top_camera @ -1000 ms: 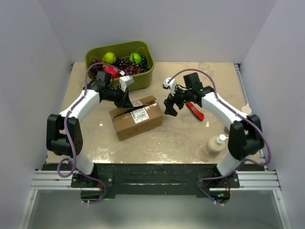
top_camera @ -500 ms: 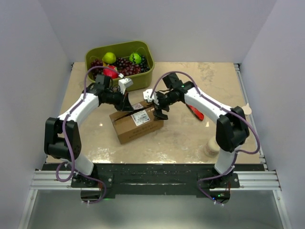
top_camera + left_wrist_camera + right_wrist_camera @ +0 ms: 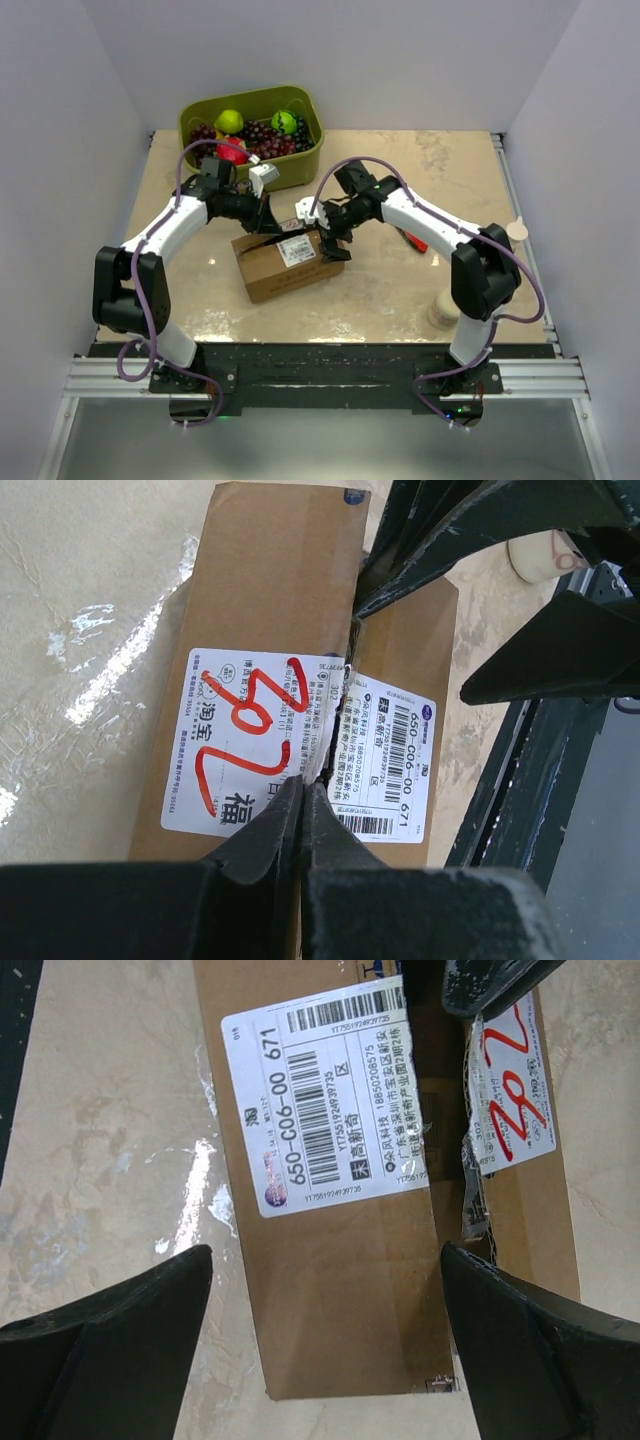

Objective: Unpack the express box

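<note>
My right gripper needs to pinch that flap's inner edge (image 3: 433,1215) and fold it open, as it straddles the near flap, which still covers the express box.
The express box (image 3: 290,258) is a brown carton lying in the middle of the table, with a white label and red marks on top. In the left wrist view its top flaps (image 3: 270,590) meet at a seam that splits the label. My left gripper (image 3: 300,785) is shut, its tips pressed on that seam at the label; in the top view it (image 3: 268,222) is over the box's far left. My right gripper (image 3: 325,1300) is open, its jaws wide apart on either side of the labelled flap (image 3: 340,1260); in the top view it (image 3: 335,242) is over the box's right end.
An olive-green bin (image 3: 300,150) of fruit stands behind the box at the back left. A red-handled tool (image 3: 412,237) lies right of the box. A cream bottle (image 3: 446,306) stands near the right arm's base.
My right gripper has swung left from the table beside the box to over the box's right end. My left gripper has stayed on the box top.
</note>
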Robot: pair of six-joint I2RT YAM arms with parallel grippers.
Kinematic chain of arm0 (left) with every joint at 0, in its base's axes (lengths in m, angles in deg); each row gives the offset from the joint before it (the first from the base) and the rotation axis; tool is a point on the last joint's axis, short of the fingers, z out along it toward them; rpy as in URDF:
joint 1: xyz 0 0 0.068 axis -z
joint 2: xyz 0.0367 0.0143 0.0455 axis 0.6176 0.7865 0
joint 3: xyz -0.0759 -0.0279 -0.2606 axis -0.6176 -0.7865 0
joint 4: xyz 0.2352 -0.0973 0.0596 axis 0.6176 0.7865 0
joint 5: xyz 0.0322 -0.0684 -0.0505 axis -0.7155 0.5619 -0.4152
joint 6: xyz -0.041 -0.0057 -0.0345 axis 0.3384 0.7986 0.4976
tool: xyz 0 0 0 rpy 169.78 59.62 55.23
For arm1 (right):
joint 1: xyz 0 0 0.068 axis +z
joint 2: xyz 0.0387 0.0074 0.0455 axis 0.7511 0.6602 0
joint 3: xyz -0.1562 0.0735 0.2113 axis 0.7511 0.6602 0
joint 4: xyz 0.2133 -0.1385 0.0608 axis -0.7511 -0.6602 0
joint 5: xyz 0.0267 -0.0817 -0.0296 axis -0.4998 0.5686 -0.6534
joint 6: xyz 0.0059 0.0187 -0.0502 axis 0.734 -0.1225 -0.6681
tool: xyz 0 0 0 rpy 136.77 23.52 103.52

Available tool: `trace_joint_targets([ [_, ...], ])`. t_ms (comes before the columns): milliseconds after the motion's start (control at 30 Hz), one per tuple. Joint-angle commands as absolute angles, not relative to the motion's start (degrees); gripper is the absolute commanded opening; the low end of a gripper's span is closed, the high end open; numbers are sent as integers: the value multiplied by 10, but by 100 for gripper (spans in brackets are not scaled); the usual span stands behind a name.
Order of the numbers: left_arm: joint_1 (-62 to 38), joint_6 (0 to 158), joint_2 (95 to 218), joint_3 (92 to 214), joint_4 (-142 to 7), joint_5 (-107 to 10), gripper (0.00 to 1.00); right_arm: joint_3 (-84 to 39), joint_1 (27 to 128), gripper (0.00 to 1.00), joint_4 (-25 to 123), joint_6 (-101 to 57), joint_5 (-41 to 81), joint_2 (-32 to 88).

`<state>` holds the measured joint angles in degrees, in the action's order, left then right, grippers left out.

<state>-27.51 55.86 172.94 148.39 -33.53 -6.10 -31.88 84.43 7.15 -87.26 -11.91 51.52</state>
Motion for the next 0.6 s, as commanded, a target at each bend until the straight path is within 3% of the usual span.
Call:
trace_joint_targets([
  [0, -275, 583, 1706, 1478, -360, -31, 0, -351, 849, 96, 75, -855, -120, 550],
  [200, -275, 586, 1703, 1484, -372, -42, 0, -387, 855, 88, -22, -893, -133, 588],
  [333, -275, 593, 1700, 1479, -382, -52, 0, -396, 857, 67, -7, -873, -121, 579],
  [467, -275, 596, 1700, 1473, -384, -61, 0, -290, 869, 56, 146, -851, -69, 451],
  [500, -275, 599, 1700, 1471, -387, -64, 0, -273, 878, 44, 165, -865, -54, 433],
  [567, -276, 607, 1701, 1469, -388, -71, 0, -229, 889, 37, 200, -888, -42, 387],
])
